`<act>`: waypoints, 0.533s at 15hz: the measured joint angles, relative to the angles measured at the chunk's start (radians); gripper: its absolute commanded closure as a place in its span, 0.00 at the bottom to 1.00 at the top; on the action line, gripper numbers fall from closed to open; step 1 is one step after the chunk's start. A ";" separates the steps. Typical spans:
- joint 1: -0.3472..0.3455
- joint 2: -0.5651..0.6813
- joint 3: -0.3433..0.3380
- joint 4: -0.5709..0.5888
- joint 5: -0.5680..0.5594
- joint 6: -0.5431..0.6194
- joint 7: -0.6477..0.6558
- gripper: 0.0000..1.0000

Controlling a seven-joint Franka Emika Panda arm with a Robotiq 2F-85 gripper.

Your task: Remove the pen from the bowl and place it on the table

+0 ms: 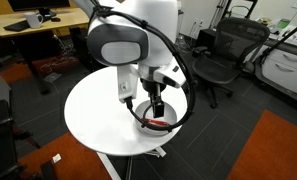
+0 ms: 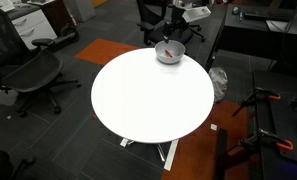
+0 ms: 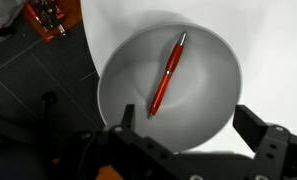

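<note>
Next, my gripper goes down into the grey bowl and closes on the red pen's body [image 1: 156,122] [image 3: 160,95], toward the pen's end nearer my fingers.
A thin red pen [image 3: 168,75] lies slanted inside the round grey bowl [image 3: 213,95], which stands near the edge of the round white table [image 2: 148,95]. In the wrist view my gripper [image 3: 183,125] hangs above the bowl with both fingers spread wide and nothing between them. In an exterior view the gripper [image 1: 159,103] is just above the bowl [image 1: 160,118], with the pen [image 1: 161,123] showing as a red streak. The bowl [image 2: 169,54] and the gripper [image 2: 172,36] over it sit at the table's far edge in an exterior view.
Black office chairs [image 1: 216,55] [image 2: 28,70] stand around the table. A wooden desk [image 1: 33,25] is at the back. An orange carpet patch [image 1: 278,150] covers the floor. Orange and black clamps [image 3: 43,15] sit on a raised black board beside the table.
</note>
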 measured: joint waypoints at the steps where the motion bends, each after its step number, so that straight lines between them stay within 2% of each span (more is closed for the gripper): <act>1: -0.002 0.018 0.003 0.015 0.000 0.000 0.006 0.00; 8: -0.008 0.131 0.012 0.102 0.000 -0.001 0.052 0.00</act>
